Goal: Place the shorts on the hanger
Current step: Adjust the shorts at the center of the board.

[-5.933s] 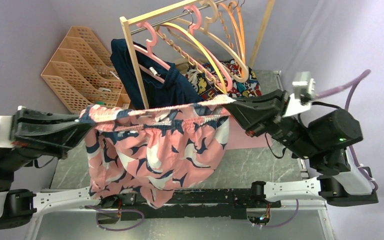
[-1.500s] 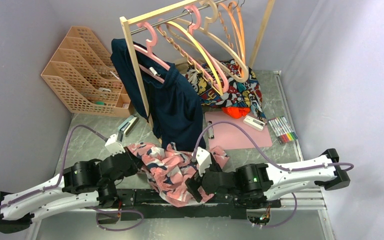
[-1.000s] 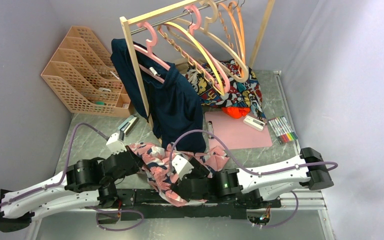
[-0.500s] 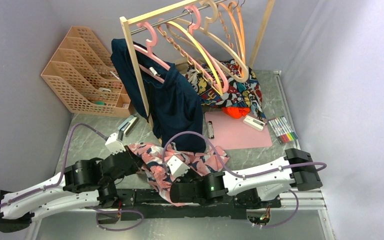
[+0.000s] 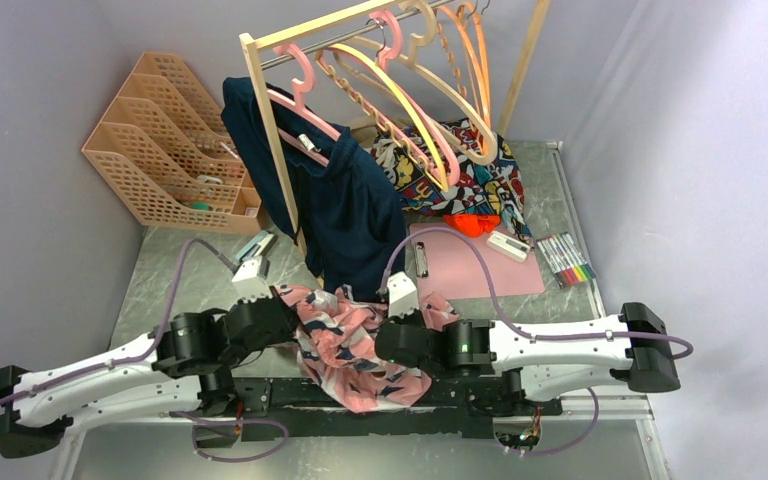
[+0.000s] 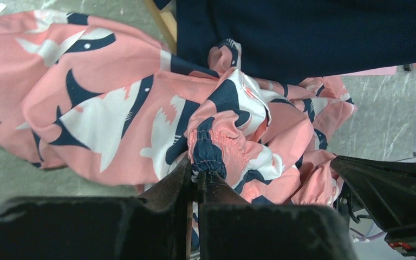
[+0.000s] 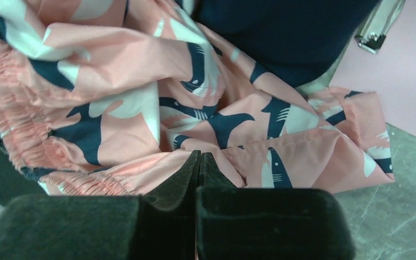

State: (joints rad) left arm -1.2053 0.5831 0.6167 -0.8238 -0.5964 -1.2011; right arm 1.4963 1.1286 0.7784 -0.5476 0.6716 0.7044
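Observation:
The fold in my right gripper is a loose one, away from the elastic waistband. My right gripper will open and take the waistband (image 7: 98, 183) before both grippers lift and spread the shorts.
The salmon-pink shorts (image 5: 345, 335) with navy and white shapes lie crumpled on the table near its front edge. My left gripper (image 5: 282, 318) is shut on their gathered elastic waistband (image 6: 208, 154). My right gripper (image 5: 388, 345) is shut, its tips (image 7: 199, 155) pinched into a fold of the shorts (image 7: 141, 108). The pale yellow hanger (image 5: 415, 115) hangs on the rack's rail at the back, among pink and orange ones, well away from both grippers.
A wooden rack (image 5: 270, 130) holds a navy garment (image 5: 350, 220) that hangs down just behind the shorts. A cartoon-print cloth (image 5: 475, 180), a pink mat (image 5: 480, 270), markers (image 5: 565, 258) and a beige file tray (image 5: 160, 140) lie further back.
The shorts, earlier held stretched in the air, now lie heaped on the table. Since then both my arms have moved down, lowering the shorts.

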